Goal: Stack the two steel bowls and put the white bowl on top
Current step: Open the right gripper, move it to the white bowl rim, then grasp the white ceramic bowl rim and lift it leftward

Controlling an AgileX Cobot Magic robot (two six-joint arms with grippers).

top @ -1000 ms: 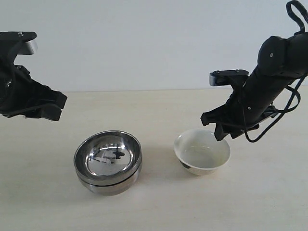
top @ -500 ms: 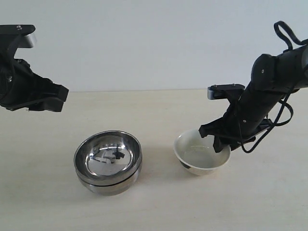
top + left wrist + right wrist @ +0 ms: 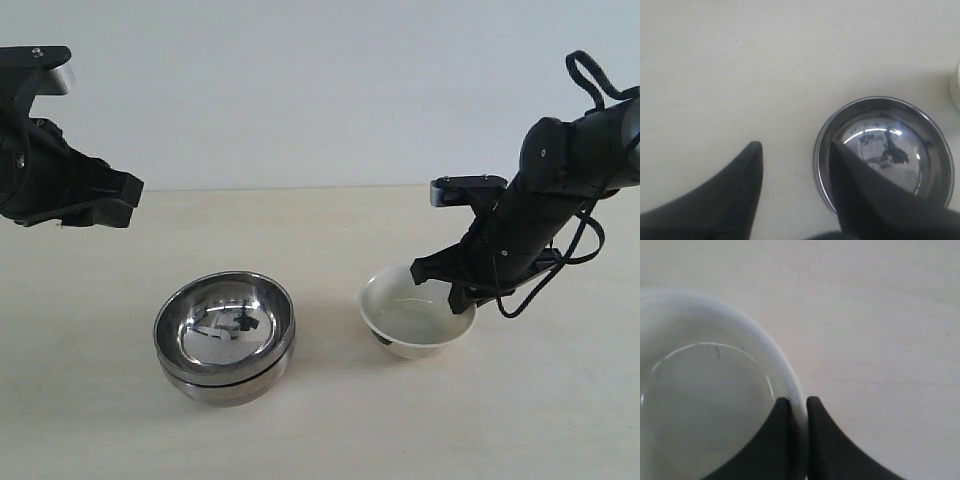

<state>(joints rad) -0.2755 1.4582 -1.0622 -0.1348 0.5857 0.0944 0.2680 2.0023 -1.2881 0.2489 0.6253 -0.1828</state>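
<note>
The robot's right gripper should release the white bowl inside the shiny hollow of the nested steel bowls [image 3: 228, 328].
The two steel bowls [image 3: 224, 337] sit nested on the table, left of centre, and their shiny inside shows in the left wrist view as the steel bowls [image 3: 885, 150]. The white bowl [image 3: 412, 322] stands to the right of them. My right gripper [image 3: 462, 298] is shut on the white bowl's rim at its right side, one finger inside and one outside; the wrist view shows the right gripper [image 3: 799, 401] pinching the rim of the white bowl [image 3: 705, 405]. My left gripper [image 3: 95, 205] hangs open, high at the far left, and the left gripper [image 3: 795, 150] holds nothing.
The pale table [image 3: 330, 430] runs from the front edge to the white back wall [image 3: 300, 90]. A dark mark [image 3: 382, 339] shows low on the white bowl's outer side.
My right gripper came down onto the white bowl's right rim and shut on it. The left arm drifted slightly up; the steel bowls stayed put.
</note>
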